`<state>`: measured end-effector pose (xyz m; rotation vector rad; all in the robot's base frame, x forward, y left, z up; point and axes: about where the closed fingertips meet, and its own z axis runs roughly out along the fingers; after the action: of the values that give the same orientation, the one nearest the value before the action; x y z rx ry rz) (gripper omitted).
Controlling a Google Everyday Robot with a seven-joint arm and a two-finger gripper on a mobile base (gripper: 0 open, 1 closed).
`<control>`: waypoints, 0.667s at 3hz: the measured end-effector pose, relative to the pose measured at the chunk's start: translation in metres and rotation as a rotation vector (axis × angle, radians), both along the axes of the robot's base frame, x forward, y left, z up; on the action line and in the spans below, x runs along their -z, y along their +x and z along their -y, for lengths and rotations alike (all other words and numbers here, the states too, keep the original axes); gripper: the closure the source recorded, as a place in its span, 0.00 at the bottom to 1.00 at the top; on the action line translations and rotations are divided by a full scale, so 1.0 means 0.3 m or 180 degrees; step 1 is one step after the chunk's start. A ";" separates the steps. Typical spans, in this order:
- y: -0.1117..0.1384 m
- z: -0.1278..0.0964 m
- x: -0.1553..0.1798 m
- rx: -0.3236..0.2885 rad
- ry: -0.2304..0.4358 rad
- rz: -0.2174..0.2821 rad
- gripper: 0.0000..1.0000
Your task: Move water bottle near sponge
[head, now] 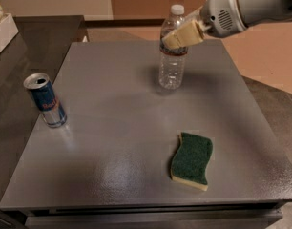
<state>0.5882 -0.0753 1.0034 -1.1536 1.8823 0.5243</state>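
Note:
My gripper is going to release the water bottle on the grey table [187,125] just behind the far edge of the sponge.
The water bottle [172,66], clear and ribbed with a white cap, stands upright over the far middle of the grey table [117,137]. My gripper [177,40] reaches in from the upper right and is shut on the bottle's upper part, with one tan finger [185,34] across its shoulder. I cannot tell whether the bottle's base touches the table. The sponge [192,160], green on top over yellow foam, lies flat at the front right, well in front of the bottle.
A blue-and-silver drink can [46,100] stands upright at the table's left edge. A dark counter [36,37] lies to the left and behind. The table's right edge drops to darker floor [279,109].

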 end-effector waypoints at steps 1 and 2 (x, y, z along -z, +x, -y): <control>-0.147 0.051 0.039 0.0041 0.0020 -0.0102 1.00; -0.247 0.085 0.076 0.0064 0.0011 -0.0170 1.00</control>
<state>0.5140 -0.1006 0.9806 -1.1272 1.9358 0.5519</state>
